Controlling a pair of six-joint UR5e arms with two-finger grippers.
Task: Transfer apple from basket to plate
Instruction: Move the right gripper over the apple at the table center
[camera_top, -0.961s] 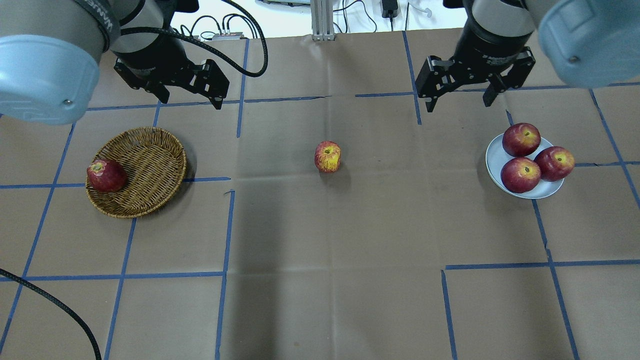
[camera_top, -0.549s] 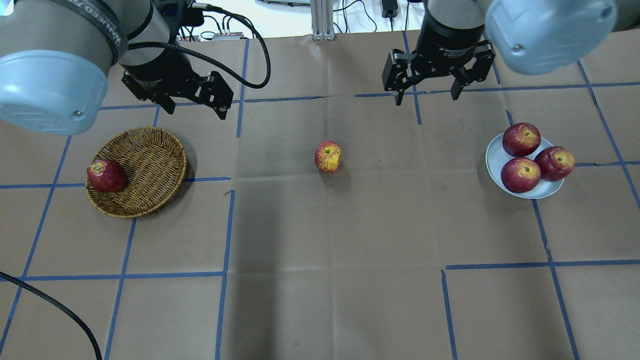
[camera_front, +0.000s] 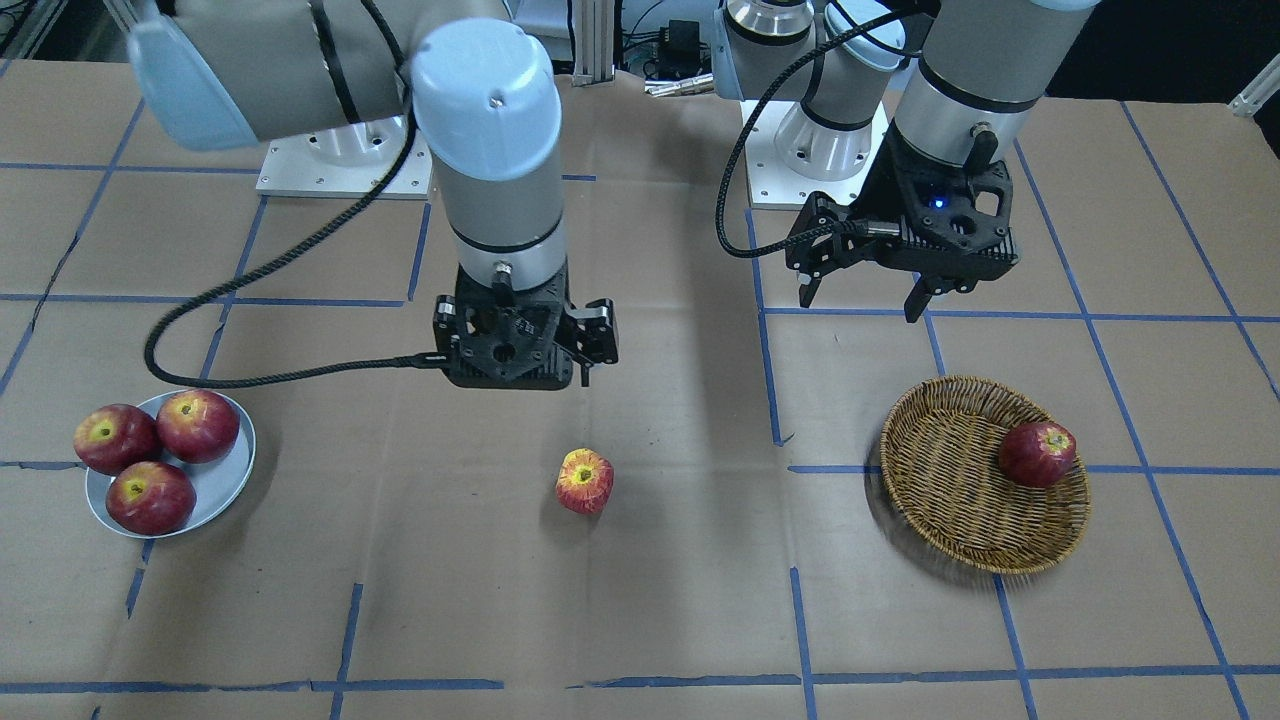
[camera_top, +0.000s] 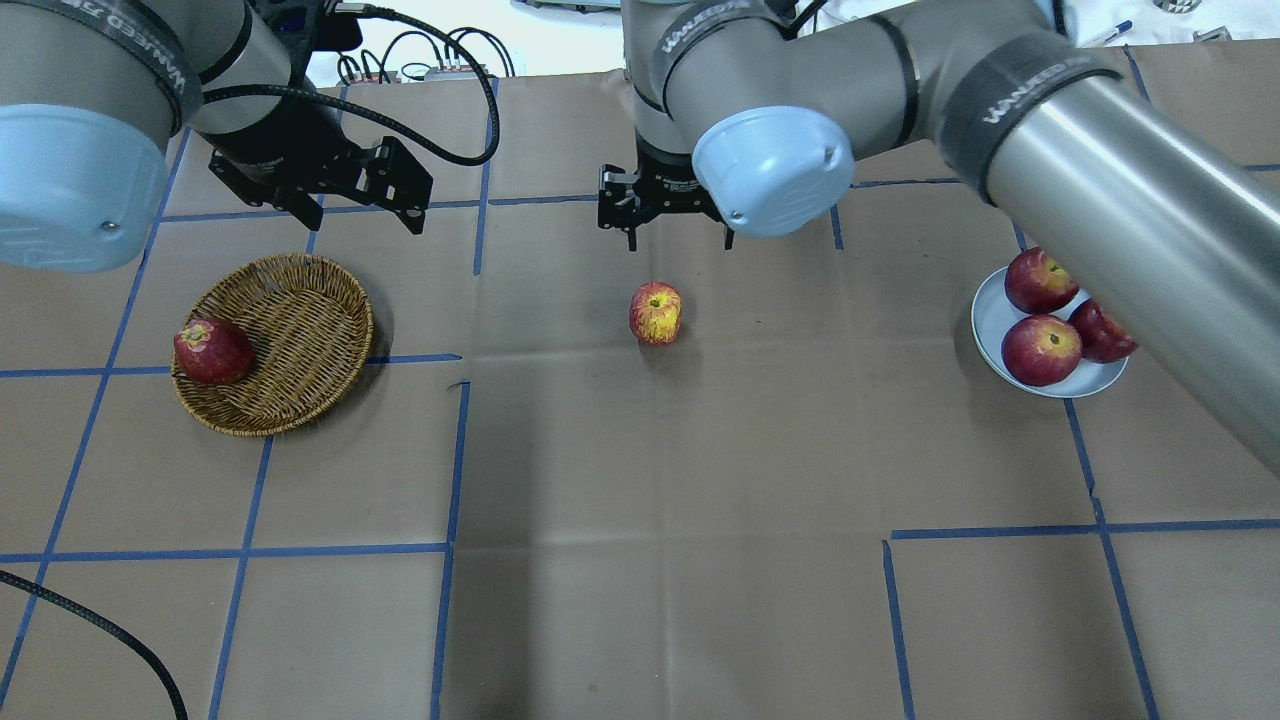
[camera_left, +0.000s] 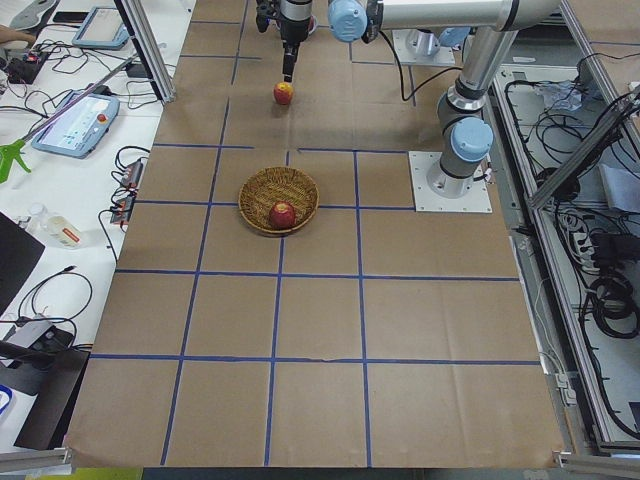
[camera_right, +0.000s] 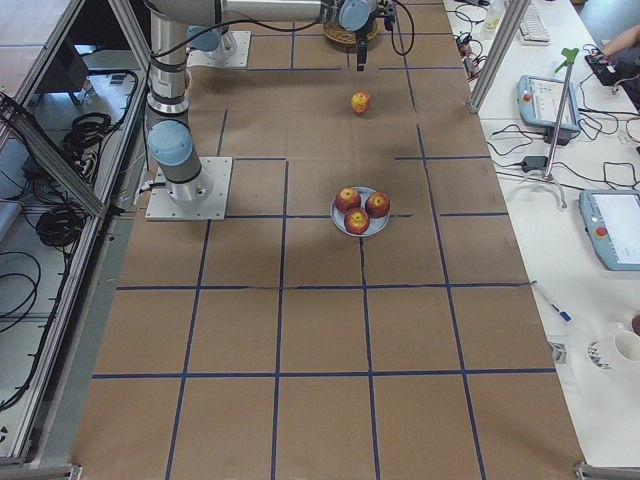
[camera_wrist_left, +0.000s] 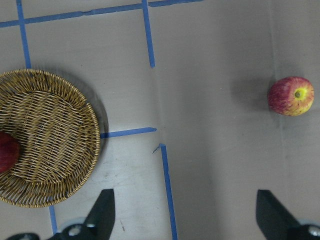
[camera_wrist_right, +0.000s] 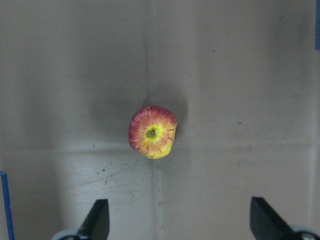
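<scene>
The middle of the pale red-and-yellow apple (camera_front: 584, 481) (camera_wrist_right: 152, 132), which lies on the bare table between the plate and the basket, will be gripped by my right gripper.
The pale red-and-yellow apple (camera_top: 655, 313) lies on the bare table at the centre, outside the wicker basket (camera_top: 300, 330) and the blue-grey plate (camera_top: 988, 322). It also shows in the front view (camera_front: 584, 481) and the right wrist view (camera_wrist_right: 152, 132). My right gripper (camera_top: 679, 243) hangs open and empty above the table just behind the apple; its fingers (camera_wrist_right: 97, 222) frame the bottom of the wrist view. My left gripper (camera_top: 360, 215) is open and empty, raised behind the basket's far right rim. In the left wrist view the apple (camera_wrist_left: 290, 95) lies to the right of the basket (camera_wrist_left: 55, 125).
A dark red apple (camera_top: 212, 350) lies in the basket's left side. Three deep red apples (camera_top: 1040, 350) fill most of the plate. My right arm's long link (camera_top: 1130, 210) crosses over the plate. Blue tape lines grid the brown paper tabletop.
My right gripper has swept left from near the plate to a spot just behind the centre apple, still open. My left gripper shifted slightly left. The apples have not moved.
</scene>
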